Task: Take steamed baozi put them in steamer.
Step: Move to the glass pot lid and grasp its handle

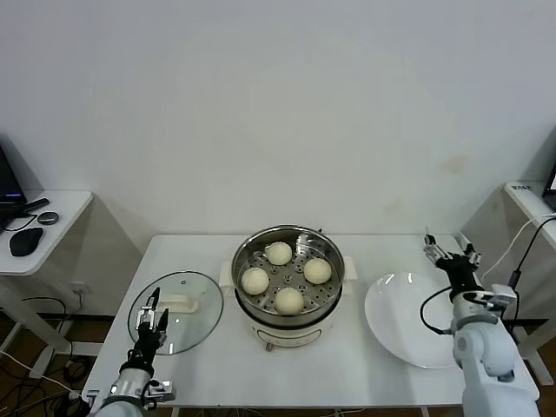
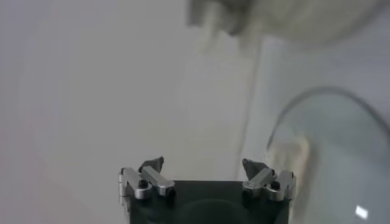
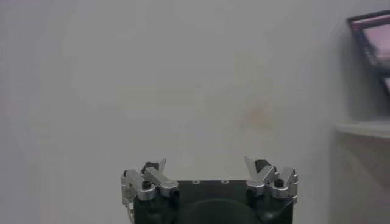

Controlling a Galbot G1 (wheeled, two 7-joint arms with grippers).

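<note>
Next, I move my left gripper to the raised bar of the glass lid's cream handle [image 1: 173, 302] [image 2: 286, 159] and close it there.
The steel steamer [image 1: 252, 243] stands on its cream-white base in the middle of the white table. Several pale baozi lie on its perforated tray: one at the back [image 1: 279, 253], one at the left [image 1: 254, 281], one at the right [image 1: 317, 270], one at the front [image 1: 289, 301]. My left gripper [image 1: 151, 318] is open and empty at the table's front left, over the glass lid. My right gripper [image 1: 452, 252] is open and empty at the right, above the far edge of the white plate [image 1: 408, 323]. In the wrist views both the left gripper [image 2: 203, 164] and the right gripper [image 3: 205, 164] hold nothing.
The round glass lid [image 1: 195, 323] with a cream handle lies left of the steamer, also blurred in the left wrist view [image 2: 341, 152]. A side desk [image 1: 61, 208] with a mouse stands at far left. Another desk [image 1: 530, 195] with cables stands at far right.
</note>
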